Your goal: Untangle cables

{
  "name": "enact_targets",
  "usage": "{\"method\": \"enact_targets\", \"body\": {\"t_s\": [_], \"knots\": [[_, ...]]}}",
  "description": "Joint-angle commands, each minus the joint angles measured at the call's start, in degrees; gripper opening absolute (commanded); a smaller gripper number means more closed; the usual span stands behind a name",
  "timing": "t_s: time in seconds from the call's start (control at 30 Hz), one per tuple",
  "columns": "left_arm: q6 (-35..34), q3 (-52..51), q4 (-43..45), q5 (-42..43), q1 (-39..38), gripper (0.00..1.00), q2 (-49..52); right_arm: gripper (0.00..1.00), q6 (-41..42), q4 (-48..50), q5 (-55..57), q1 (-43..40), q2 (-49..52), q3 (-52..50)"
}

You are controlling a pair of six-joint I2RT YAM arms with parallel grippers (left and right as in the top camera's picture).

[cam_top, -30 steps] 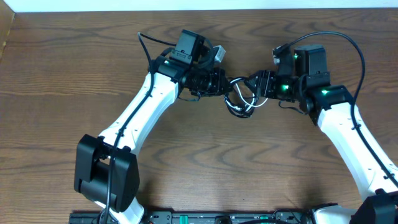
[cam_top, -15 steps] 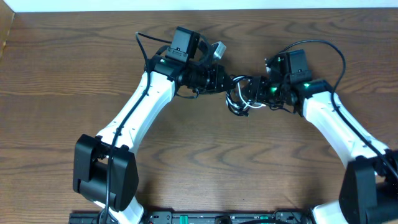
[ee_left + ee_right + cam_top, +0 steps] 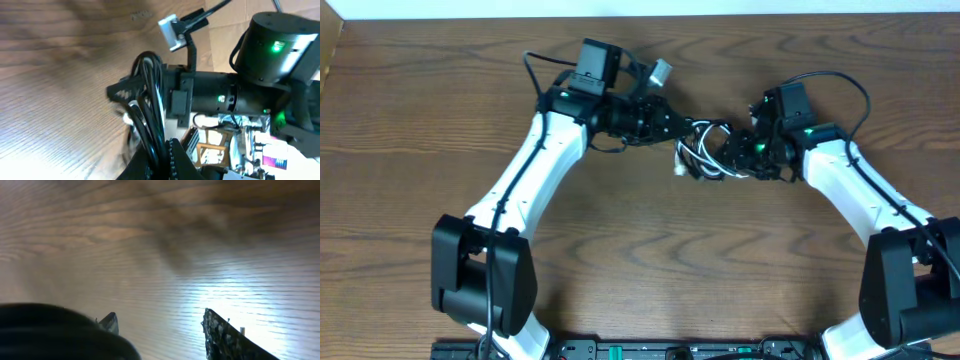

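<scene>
I should release the black cable pieces' bundle from my left gripper on the brown table [image 3: 694,166] between both grippers.
The white and black cables [image 3: 703,151] form a small tangle of loops in the air between the two grippers. My left gripper [image 3: 667,121] is at the tangle's upper left, shut on a bundle of black cable strands [image 3: 152,115]. A bit of white cable [image 3: 128,118] shows beside them. My right gripper [image 3: 733,150] is at the tangle's right edge. In the left wrist view a cable loop runs around the right gripper's finger [image 3: 125,91]. In the right wrist view the fingers [image 3: 160,325] are spread, with only table between them.
The table is brown wood [image 3: 650,260]. A dark blurred shape [image 3: 55,332] fills the right wrist view's lower left corner. A small white camera [image 3: 662,72] sticks up above the left gripper. The thick arm cables arc over both wrists.
The left gripper has moved left and a little up, taking the cables with it. The tangle has shifted left. The right arm has lowered its gripper and turned its wrist.
</scene>
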Motion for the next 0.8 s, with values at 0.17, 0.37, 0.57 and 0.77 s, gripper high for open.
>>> {"method": "enact_targets", "body": {"t_s": [0.17,0.37,0.57,0.77], "knots": [[2.1,1.55,-1.7,0.35,6.49,0.07,-11.28,0.48,-4.37,-3.39,9.31,-6.47,1.44,-0.85],[4.85,1.53,-10.84,-14.03,6.25,0.07,-11.74,0.46,-9.09,-5.64,7.72,-8.17,1.44,-0.83],[5.73,0.61,-16.48,-27.28,1.27,0.08,-11.67,0.46,-15.21,-7.63,4.5,-8.57,0.83,-0.42],[5.84,-1.33,-16.52,-34.01,-1.9,0.08,-11.63,0.46,-19.32,-9.94,0.33,-8.48,-1.84,-0.37]]}}
